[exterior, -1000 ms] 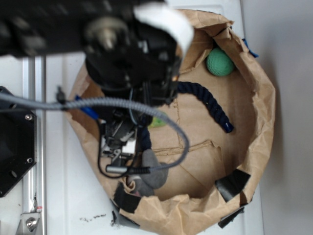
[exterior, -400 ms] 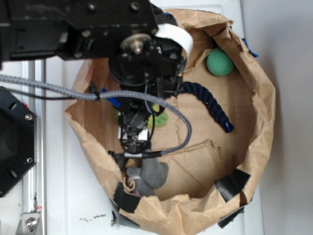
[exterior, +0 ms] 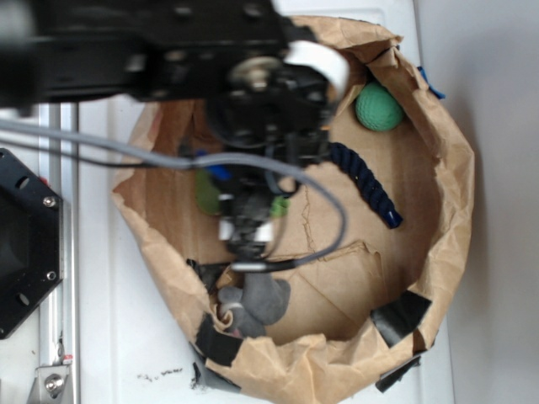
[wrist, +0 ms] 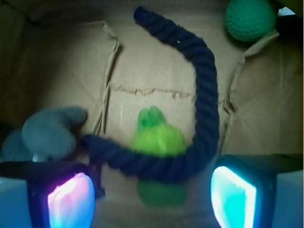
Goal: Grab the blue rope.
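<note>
Next, my gripper moves to the blue rope's bend [exterior: 344,157] [wrist: 204,55] nearest the green ball and closes there, so that its straight loose end stays sticking out.
The blue rope [wrist: 207,99] is thick, dark navy and twisted. It lies on the floor of a brown paper bag and curves in a hook whose lower bend [wrist: 156,164] crosses over a bright green toy [wrist: 158,137]. In the exterior view the arm covers most of the rope [exterior: 364,178]; its bright-blue tip [exterior: 393,220] points to the right. My gripper [wrist: 152,199] is open. Its glowing pads [wrist: 71,199] stand wide apart just short of the rope's lower bend and hold nothing. The exterior view shows the gripper [exterior: 247,240] blurred, low inside the bag.
The rolled-down paper bag wall [exterior: 450,210] rings everything. A green ball [exterior: 379,107] sits at the far right corner, and shows again in the wrist view as the ball [wrist: 250,19]. A grey soft toy [exterior: 257,299] lies near the gripper. The grey braided cable [exterior: 328,219] loops across the bag.
The arm has swung right, carrying the gripper from the bag's left wall toward the middle, over the green toy and the rope's near bend. The rope has not moved.
</note>
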Motion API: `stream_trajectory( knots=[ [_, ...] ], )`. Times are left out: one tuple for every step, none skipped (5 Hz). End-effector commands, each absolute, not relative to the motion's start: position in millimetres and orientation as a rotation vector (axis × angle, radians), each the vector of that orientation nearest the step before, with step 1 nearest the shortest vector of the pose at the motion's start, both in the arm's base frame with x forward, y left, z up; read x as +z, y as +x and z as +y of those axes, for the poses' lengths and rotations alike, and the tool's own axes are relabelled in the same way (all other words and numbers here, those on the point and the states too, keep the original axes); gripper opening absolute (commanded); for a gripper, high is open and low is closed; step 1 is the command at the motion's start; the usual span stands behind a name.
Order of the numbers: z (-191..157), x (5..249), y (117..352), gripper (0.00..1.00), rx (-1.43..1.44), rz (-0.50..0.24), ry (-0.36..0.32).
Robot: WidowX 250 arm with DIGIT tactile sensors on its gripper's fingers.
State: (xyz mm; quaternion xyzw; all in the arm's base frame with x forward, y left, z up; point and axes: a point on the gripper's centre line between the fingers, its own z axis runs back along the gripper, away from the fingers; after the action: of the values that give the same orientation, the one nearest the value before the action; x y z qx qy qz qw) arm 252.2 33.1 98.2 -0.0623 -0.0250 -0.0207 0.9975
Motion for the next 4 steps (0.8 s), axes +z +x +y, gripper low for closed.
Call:
stream_trajectory(
  knots=[
    [47, 84, 289, 1.00, 0.075, -0.166, -0.104],
    [54, 62, 296, 1.00, 0.105, -0.181, -0.094],
    [58, 50, 299, 1.00, 0.124, -0.180, -0.079],
    [59, 40, 302, 1.00, 0.127, -0.171, -0.040]
  ],
)
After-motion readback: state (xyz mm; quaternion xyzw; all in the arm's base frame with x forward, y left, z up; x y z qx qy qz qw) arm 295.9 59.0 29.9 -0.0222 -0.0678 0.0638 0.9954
